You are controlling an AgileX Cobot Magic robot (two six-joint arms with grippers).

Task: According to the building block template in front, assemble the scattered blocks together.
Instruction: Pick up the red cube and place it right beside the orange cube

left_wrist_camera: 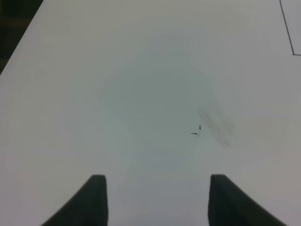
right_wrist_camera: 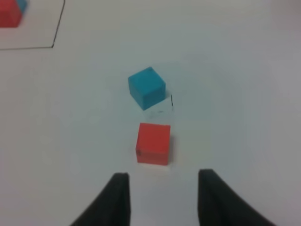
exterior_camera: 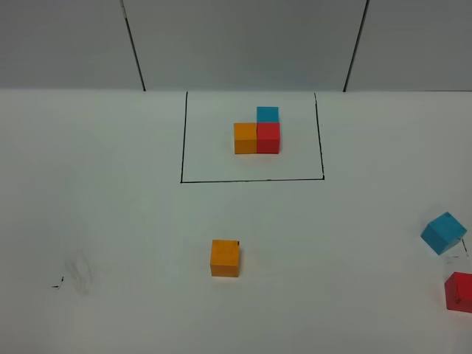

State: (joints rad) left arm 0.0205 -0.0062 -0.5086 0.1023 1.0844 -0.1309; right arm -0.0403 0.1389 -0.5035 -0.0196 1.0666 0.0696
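My right gripper should grip the sides of the loose red cube [exterior_camera: 459, 292] [right_wrist_camera: 153, 143], the one that lies next to the loose cyan-blue cube.
The template [exterior_camera: 258, 133] is an orange, a red and a cyan-blue cube joined in an L inside a black-line rectangle at the back middle; its corner shows in the right wrist view [right_wrist_camera: 10, 13]. A loose orange cube [exterior_camera: 225, 258] sits in the front middle. A loose cyan-blue cube [exterior_camera: 444, 232] [right_wrist_camera: 146, 87] and a loose red cube [exterior_camera: 460, 292] [right_wrist_camera: 153, 143] lie at the right edge. My right gripper [right_wrist_camera: 161, 186] is open, still well above the red cube. My left gripper [left_wrist_camera: 157, 195] is open over bare table. Neither gripper shows in the exterior high view.
A white table [exterior_camera: 110, 221] with a grey smudge and small black mark at the front left [exterior_camera: 77, 274] [left_wrist_camera: 214, 125]. The table's left edge shows in the left wrist view [left_wrist_camera: 19, 44]. A grey panelled wall [exterior_camera: 243, 44] stands behind.
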